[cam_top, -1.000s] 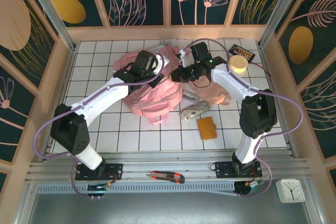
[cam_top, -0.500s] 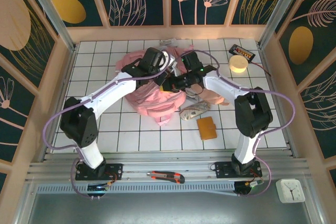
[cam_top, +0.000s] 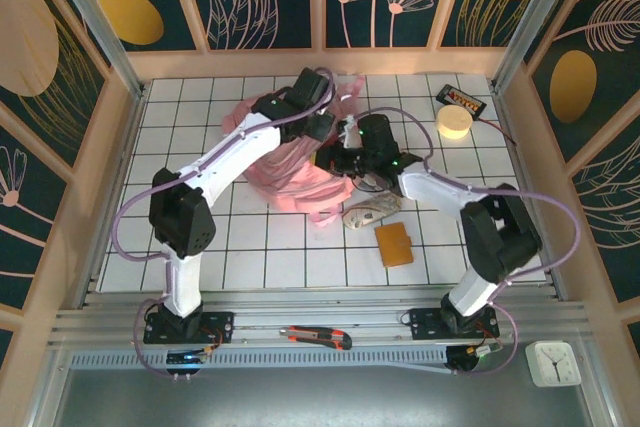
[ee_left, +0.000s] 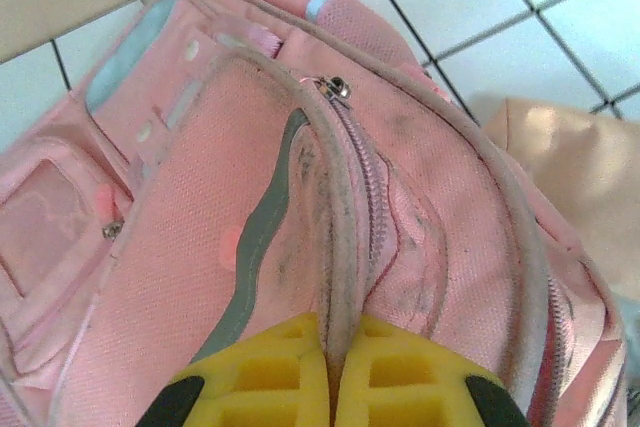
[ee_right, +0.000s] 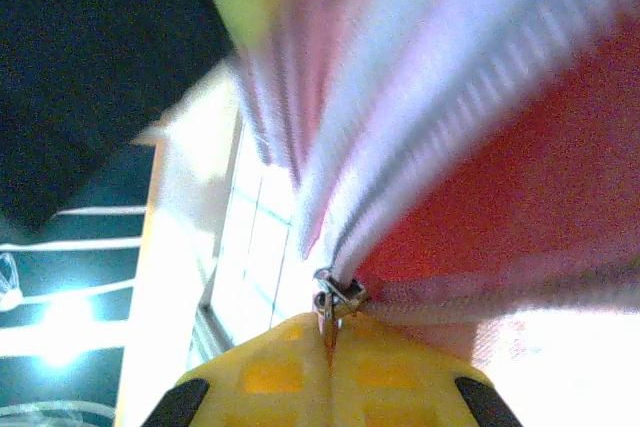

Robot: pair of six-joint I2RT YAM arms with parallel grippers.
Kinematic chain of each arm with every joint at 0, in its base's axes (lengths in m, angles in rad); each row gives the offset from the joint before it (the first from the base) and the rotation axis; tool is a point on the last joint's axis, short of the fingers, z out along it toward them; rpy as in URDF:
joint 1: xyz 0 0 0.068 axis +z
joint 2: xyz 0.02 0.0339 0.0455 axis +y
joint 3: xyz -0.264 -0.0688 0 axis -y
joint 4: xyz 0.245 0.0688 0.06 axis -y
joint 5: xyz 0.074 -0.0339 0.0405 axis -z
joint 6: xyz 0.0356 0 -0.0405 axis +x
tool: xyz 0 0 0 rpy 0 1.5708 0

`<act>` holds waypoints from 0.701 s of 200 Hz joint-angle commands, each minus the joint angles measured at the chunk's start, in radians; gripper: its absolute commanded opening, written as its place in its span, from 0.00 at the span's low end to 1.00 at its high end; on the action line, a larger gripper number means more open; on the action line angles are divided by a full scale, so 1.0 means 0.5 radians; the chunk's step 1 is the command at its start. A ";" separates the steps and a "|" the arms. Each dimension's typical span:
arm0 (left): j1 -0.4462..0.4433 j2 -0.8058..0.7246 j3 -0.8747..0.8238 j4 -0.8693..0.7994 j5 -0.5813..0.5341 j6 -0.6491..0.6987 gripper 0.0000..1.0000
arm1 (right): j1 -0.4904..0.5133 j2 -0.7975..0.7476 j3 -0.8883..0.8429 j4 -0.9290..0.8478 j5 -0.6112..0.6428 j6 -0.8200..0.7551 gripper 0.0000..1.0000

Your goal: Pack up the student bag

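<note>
The robot's right gripper should release the metal zipper pull at the student bag's near corner [cam_top: 259, 195] that faces the left gripper's elbow.
The student bag [cam_top: 275, 162], a big pink backpack, lies in the middle of the tiled table. Its front shows a grey reflective strip [ee_left: 255, 247] and a closed zip. My left gripper [cam_top: 325, 125] [ee_left: 338, 335] is at the bag's far right top, shut on a piped seam [ee_left: 335, 237] beside the zip. My right gripper [cam_top: 333, 158] [ee_right: 330, 329] sits just nearer, at the bag's right side, shut on a metal zipper pull [ee_right: 335, 297]. Blurred pink fabric stretches up above that pull.
A peach pouch [ee_left: 570, 167] lies right of the bag, under the right arm. A grey patterned pouch [cam_top: 368, 213] and an orange wallet [cam_top: 393, 243] lie nearer. A yellow tape roll [cam_top: 453, 123] and black box [cam_top: 462, 100] sit back right. Wooden walls surround the table.
The left gripper has moved toward the back right, pulling the bag's top that way. The right gripper has come nearer and lower along the bag's right side. Both stayed shut.
</note>
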 commanded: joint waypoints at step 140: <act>0.188 0.885 2.016 -0.503 -0.148 -0.587 0.00 | 0.485 0.304 0.224 -0.020 0.086 -0.599 0.00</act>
